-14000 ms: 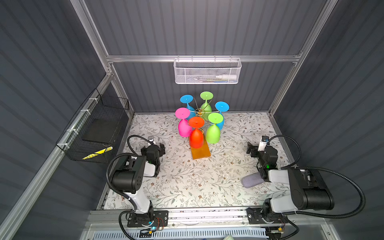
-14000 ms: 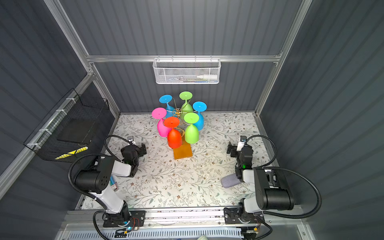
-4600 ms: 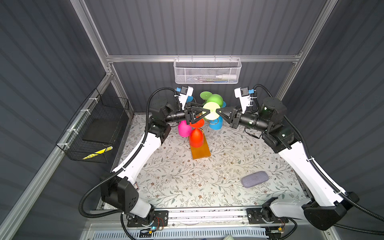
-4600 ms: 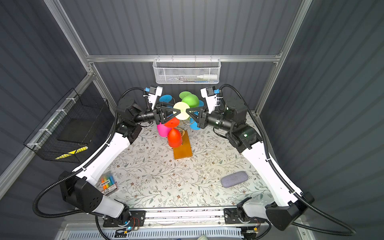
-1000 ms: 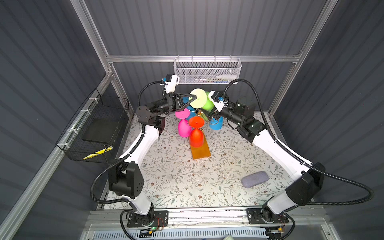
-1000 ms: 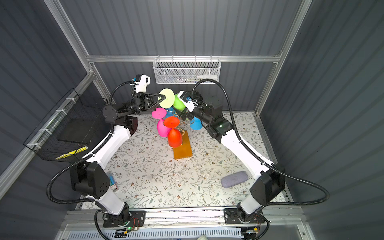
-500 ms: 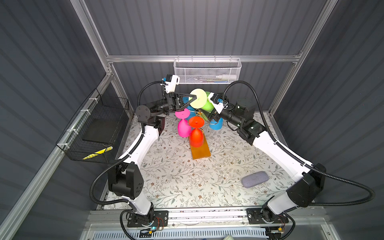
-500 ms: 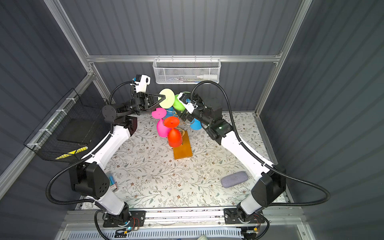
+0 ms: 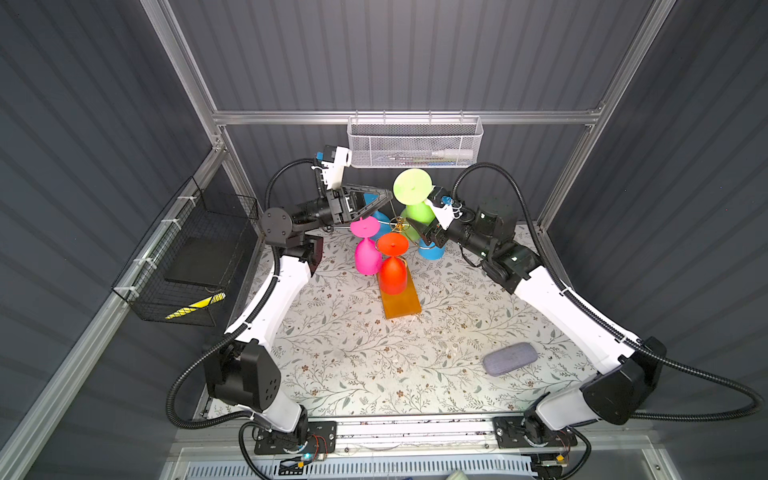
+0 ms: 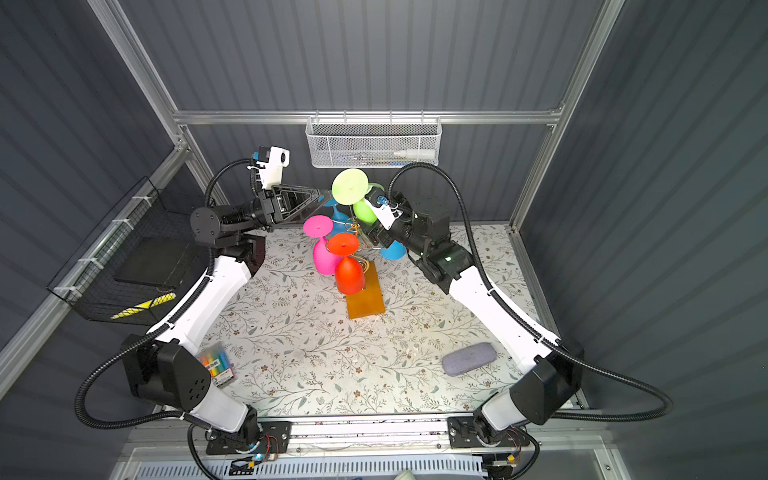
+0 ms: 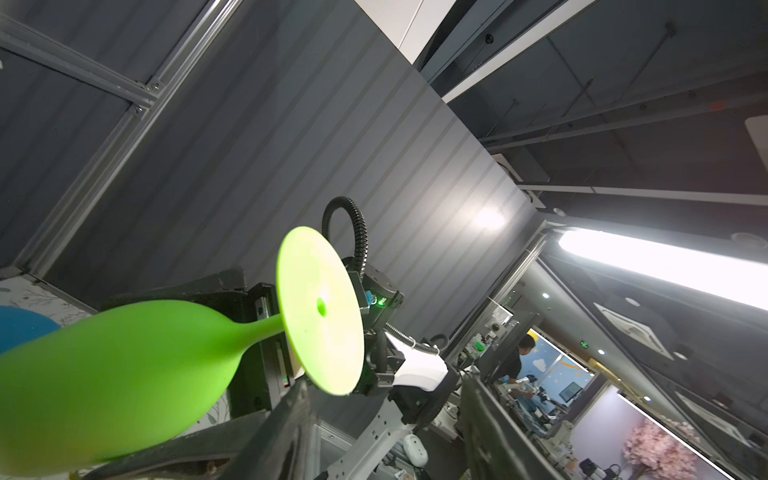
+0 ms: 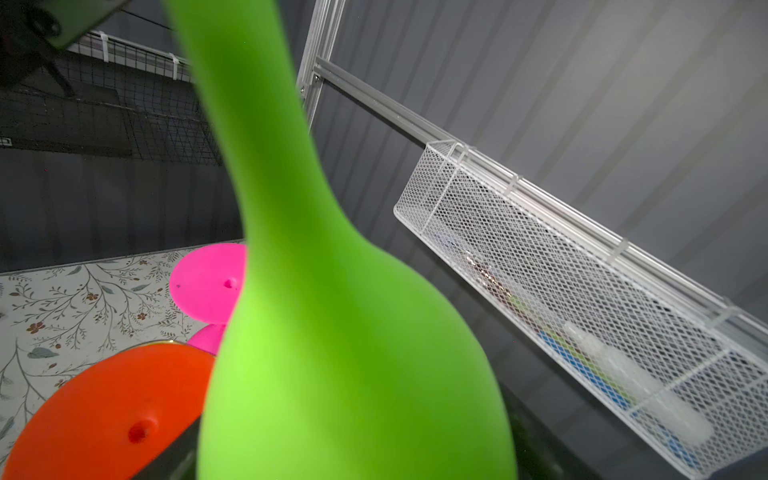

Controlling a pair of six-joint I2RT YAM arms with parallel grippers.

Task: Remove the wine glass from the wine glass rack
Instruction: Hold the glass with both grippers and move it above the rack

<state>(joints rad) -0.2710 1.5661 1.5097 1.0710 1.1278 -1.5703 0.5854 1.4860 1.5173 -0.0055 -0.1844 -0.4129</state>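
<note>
The green wine glass's foot turns its flat side to the robot's left gripper, so that gripper should come round and pinch the foot [image 9: 397, 194] by its edge.
The green wine glass [image 9: 417, 210] hangs tilted in the air above the wine glass rack [image 9: 400, 227], its round foot [image 9: 412, 186] turned up toward the front. My right gripper [image 9: 423, 227] is shut on its bowl, which fills the right wrist view [image 12: 332, 332] and hides the jaws there. My left gripper [image 9: 387, 196] is open just left of the foot; in the left wrist view its fingers [image 11: 291, 415] stand apart with nothing between them, the foot [image 11: 320, 309] beside one. Pink [image 9: 365, 249], orange [image 9: 392, 268] and blue [image 9: 430, 250] glasses still hang on the rack.
The rack's amber base [image 9: 402, 299] lies on the floral mat. A white mesh basket [image 9: 415, 141] hangs on the back wall right above the glass. A black wire basket [image 9: 187, 257] is on the left wall, a grey case [image 9: 509, 358] at the front right, a marker pack [image 10: 216, 362] by the left arm's base.
My left gripper has opened and let go of the green glass's foot. My right jaws have narrowed onto the bowl. Both arms have moved a long way.
</note>
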